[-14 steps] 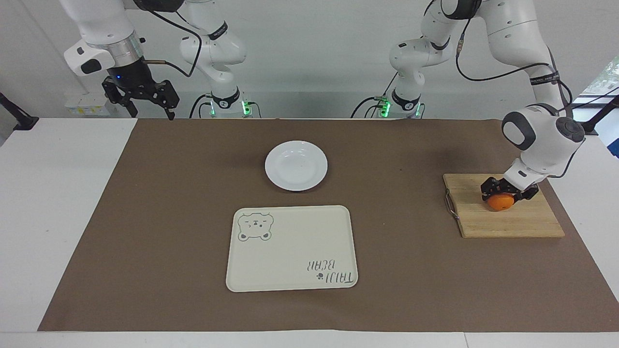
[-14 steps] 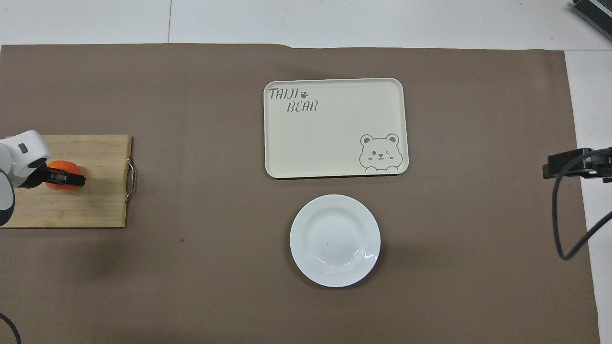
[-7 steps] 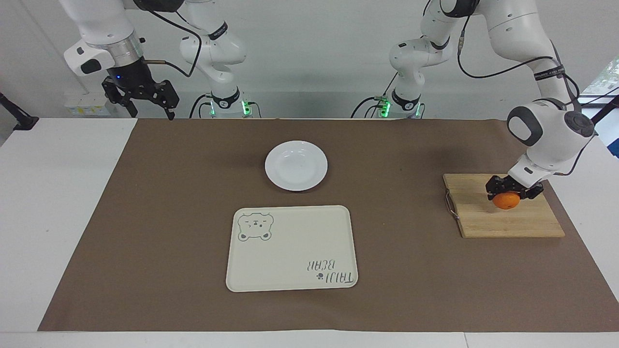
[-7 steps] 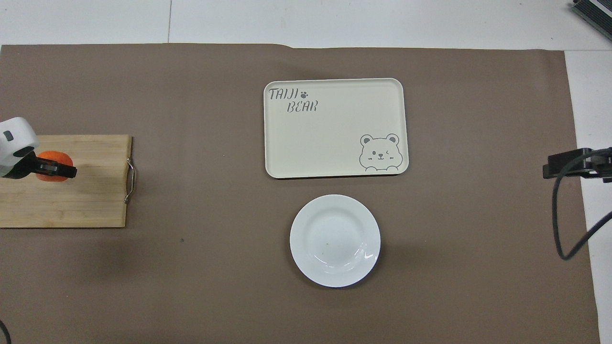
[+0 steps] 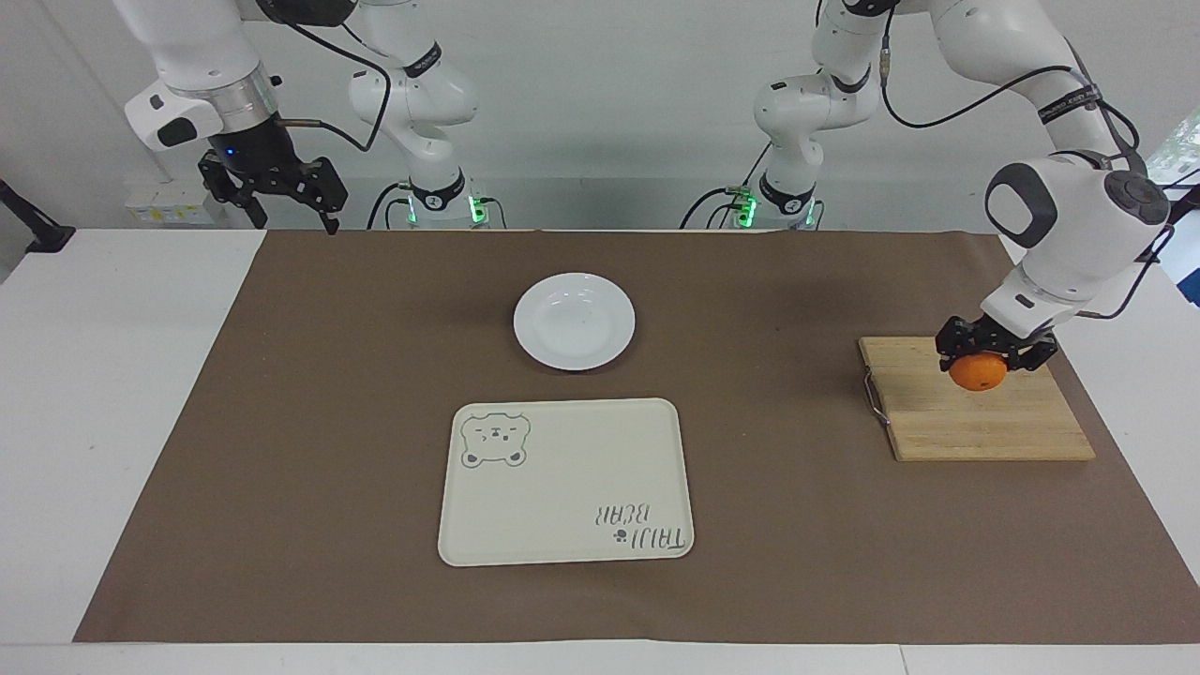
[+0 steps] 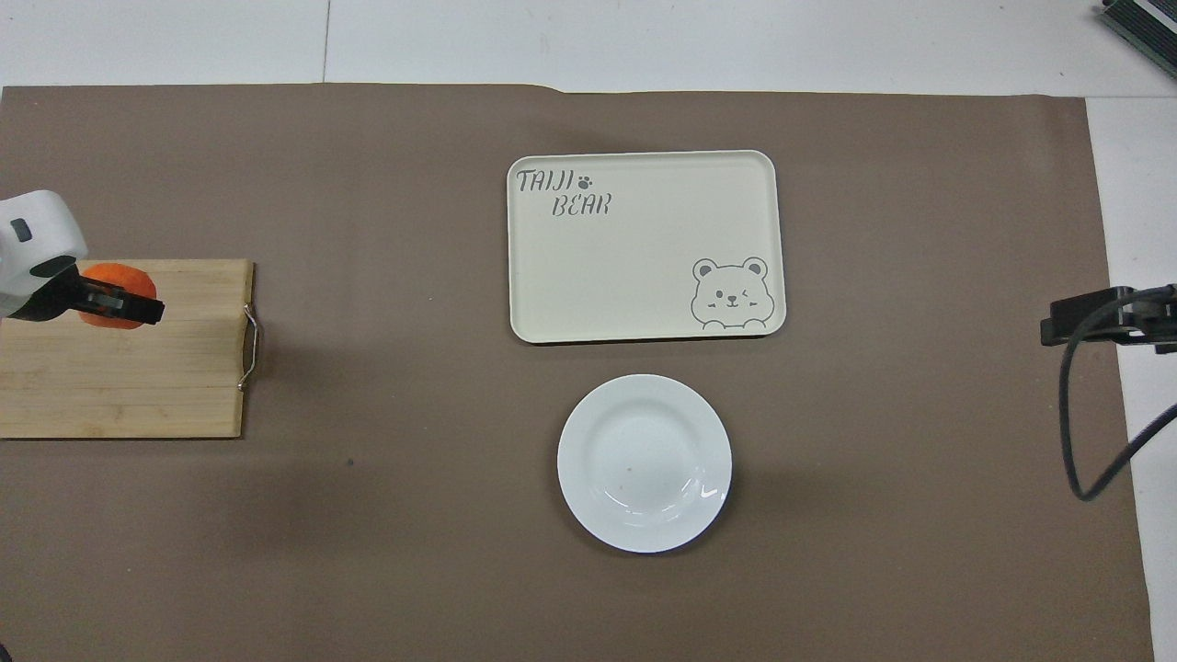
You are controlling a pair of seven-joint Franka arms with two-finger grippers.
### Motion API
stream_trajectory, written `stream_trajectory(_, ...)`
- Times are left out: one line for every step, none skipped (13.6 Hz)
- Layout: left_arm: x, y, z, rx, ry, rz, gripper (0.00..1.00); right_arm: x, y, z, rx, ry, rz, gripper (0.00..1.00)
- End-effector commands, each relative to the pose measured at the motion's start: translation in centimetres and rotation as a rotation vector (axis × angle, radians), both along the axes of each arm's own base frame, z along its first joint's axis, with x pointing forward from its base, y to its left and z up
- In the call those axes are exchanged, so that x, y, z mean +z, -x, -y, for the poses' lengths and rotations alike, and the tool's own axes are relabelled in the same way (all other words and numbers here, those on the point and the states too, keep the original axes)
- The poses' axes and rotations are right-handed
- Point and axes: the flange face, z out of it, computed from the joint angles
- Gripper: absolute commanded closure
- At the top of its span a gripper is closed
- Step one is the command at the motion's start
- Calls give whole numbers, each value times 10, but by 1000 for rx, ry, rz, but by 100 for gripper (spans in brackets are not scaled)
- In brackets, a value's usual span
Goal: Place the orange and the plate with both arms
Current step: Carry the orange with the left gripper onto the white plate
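The robot's left gripper should release the orange near the middle of the empty white plate [image 6: 641, 485] on the brown mat.
The orange [image 5: 978, 373] is in my left gripper [image 5: 990, 355], which is shut on it and holds it a little above a wooden cutting board [image 5: 975, 427] at the left arm's end of the table. In the overhead view the orange [image 6: 110, 298] shows under the left gripper [image 6: 119, 307]. The white plate [image 5: 574, 322] lies empty on the brown mat near the middle of the table, also seen in the overhead view [image 6: 644, 462]. My right gripper [image 5: 281, 199] waits open and empty, raised over the mat's side edge at the right arm's end.
A cream tray [image 5: 565, 481] with a bear drawing lies just farther from the robots than the plate, and also shows in the overhead view [image 6: 644, 246]. The cutting board [image 6: 138, 386] has a metal handle on its edge toward the table's middle.
My left gripper has risen with the orange, lifting it off the cutting board. The right arm, plate and tray have not moved.
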Motion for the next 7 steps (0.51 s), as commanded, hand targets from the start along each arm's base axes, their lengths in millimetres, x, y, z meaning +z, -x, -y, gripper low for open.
stream_trajectory(6, 6, 40, 30, -19, -34, 100, -10, 8, 5, 77, -48, -17, 0)
stream_trajectory(5, 6, 63, 53, -19, -35, 100, -12, 8, 5, 102, -59, -21, 0)
stream_trajectory(5, 7, 89, 61, -18, -35, 100, -16, 8, 2, 98, -87, -27, 0)
stream_trajectory(6, 10, 106, 93, -17, -35, 100, -21, 10, -1, 92, -125, -36, 0)
stream_trajectory(5, 13, 132, 116, -16, -35, 100, -29, 14, 1, 88, -142, -52, 0)
stream_trajectory(5, 17, 157, 154, -15, -34, 100, -37, 19, 1, 86, -151, -69, 0)
stream_trajectory(9, 22, 176, 183, -12, -27, 100, -45, 24, -1, 86, -176, -83, 0)
